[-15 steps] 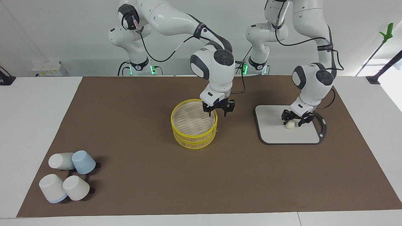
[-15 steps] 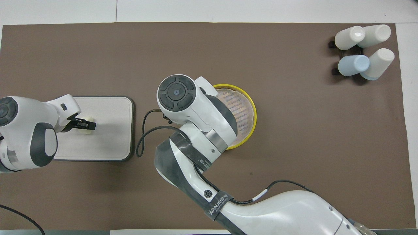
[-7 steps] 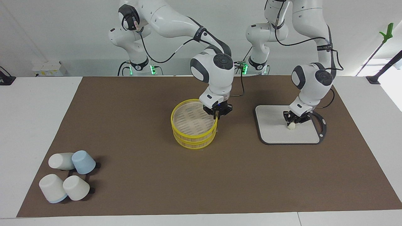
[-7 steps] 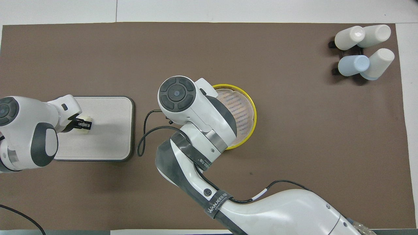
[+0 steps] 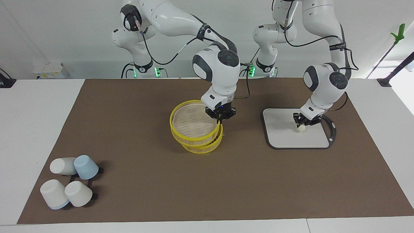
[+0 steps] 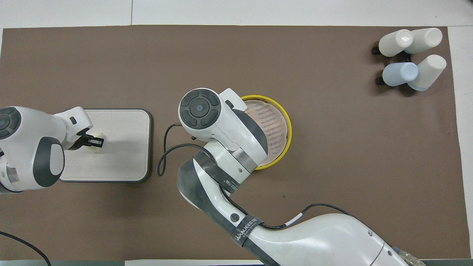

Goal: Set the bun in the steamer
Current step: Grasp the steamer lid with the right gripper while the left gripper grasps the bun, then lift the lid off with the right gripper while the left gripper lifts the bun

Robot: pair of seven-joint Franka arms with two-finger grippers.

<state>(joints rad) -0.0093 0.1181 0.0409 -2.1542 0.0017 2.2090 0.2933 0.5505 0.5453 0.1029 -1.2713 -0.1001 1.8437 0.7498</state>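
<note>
The robot's left gripper needs to release the cream bun inside the steamer (image 6: 271,144), near the middle of its bottom.
The steamer (image 5: 207,146), a round basket with yellow hoops, stands mid-table, mostly covered by its shallow yellow-rimmed lid (image 5: 190,121). My right gripper (image 5: 221,117) is shut on the lid's rim and holds it tilted just above the basket. In the overhead view the lid (image 6: 275,125) shows beside my right arm, which hides the gripper. The small cream bun (image 5: 301,128) is at the surface of a white board (image 5: 279,131). My left gripper (image 5: 303,123) is shut on it. In the overhead view the bun (image 6: 97,147) sits under the left gripper (image 6: 97,140).
The white board (image 6: 123,147) has a dark rim and lies toward the left arm's end. Several upturned cups (image 5: 69,181) on a black rack stand at the right arm's end, farther from the robots; they also show in the overhead view (image 6: 410,59).
The right gripper closed on the lid's rim and raised it, tilting it toward the right arm's end. The left gripper closed on the bun and rose slightly.
</note>
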